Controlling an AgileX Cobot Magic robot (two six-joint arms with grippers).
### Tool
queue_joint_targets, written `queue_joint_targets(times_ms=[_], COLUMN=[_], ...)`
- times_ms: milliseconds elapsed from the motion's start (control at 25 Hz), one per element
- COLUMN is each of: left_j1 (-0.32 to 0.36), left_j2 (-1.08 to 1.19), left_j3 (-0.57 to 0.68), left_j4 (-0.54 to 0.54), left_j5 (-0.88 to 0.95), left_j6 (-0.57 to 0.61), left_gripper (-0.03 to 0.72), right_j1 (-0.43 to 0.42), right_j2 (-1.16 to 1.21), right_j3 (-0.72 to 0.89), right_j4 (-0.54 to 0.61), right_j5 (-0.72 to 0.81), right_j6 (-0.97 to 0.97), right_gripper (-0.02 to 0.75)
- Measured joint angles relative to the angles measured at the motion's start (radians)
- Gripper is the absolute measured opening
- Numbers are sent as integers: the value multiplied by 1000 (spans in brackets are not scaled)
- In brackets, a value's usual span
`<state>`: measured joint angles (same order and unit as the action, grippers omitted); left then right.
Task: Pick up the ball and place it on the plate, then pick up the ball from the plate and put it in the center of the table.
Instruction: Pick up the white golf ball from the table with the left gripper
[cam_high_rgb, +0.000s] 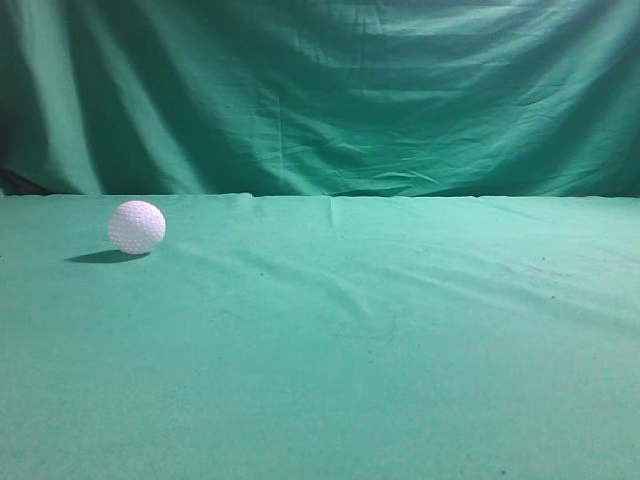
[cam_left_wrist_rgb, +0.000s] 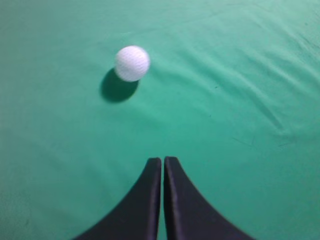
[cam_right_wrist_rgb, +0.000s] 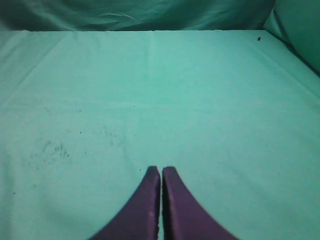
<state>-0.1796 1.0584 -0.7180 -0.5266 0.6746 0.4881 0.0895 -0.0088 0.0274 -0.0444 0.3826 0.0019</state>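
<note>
The white ball is on the green cloth. My left gripper goes to it next and closes around the ball's middle (cam_high_rgb: 137, 228) (cam_left_wrist_rgb: 132, 64), with fingers on opposite sides.
The ball (cam_high_rgb: 137, 227), a small white dimpled sphere, rests on the table (cam_high_rgb: 380, 340) at the far left in the exterior view. It also shows in the left wrist view (cam_left_wrist_rgb: 132, 63), ahead and a little left of my left gripper (cam_left_wrist_rgb: 163, 160), which is shut, empty and well apart from it. My right gripper (cam_right_wrist_rgb: 161, 169) is shut and empty over bare green cloth (cam_right_wrist_rgb: 200, 100). No plate shows in any view. Neither gripper shows in the exterior view.
A draped green backdrop curtain (cam_high_rgb: 330, 90) hangs behind the table's far edge. The cloth is wrinkled, with small dark specks (cam_right_wrist_rgb: 55, 149) in the right wrist view. The table's right edge (cam_right_wrist_rgb: 292, 52) drops off at the far right.
</note>
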Motion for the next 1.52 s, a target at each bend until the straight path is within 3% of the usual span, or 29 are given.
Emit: queue_joint_targets(times_ms=[80, 240, 360, 560, 600, 640, 880, 960, 1120, 1200, 1520], left_j1=[-90, -203, -230, -235, -235, -235, -235, -235, -235, -235, -235], left_j2=[62, 221, 346, 520, 547, 567, 654, 674, 714, 735, 824], left_j3=[-31, -131, -221, -360, -379, -398, -447, -447, -447, -450, -507], left_j4=[58, 271, 354, 373, 376, 376, 379, 387, 393, 397, 443], left_j5=[-46, -70, -45, -19, -19, -19, -22, -26, -58, -78, -82], left_j6=[-20, -179, -262, -296, -298, -300, -322, -337, -354, -356, -356], left_gripper=[0, 0, 0, 0, 48, 48, 567, 645, 645, 569, 581], right_j1=[0, 0, 0, 0, 0, 0, 0, 0, 0, 0, 0], right_j2=[0, 0, 0, 0, 0, 0, 0, 0, 0, 0, 0], right_j3=[0, 0, 0, 0, 0, 0, 0, 0, 0, 0, 0], right_j4=[0, 0, 0, 0, 0, 0, 0, 0, 0, 0, 0], right_j5=[0, 0, 0, 0, 0, 0, 0, 0, 0, 0, 0], right_j6=[0, 0, 0, 0, 0, 0, 0, 0, 0, 0, 0], right_gripper=[0, 0, 0, 0, 0, 0, 0, 0, 0, 0, 0])
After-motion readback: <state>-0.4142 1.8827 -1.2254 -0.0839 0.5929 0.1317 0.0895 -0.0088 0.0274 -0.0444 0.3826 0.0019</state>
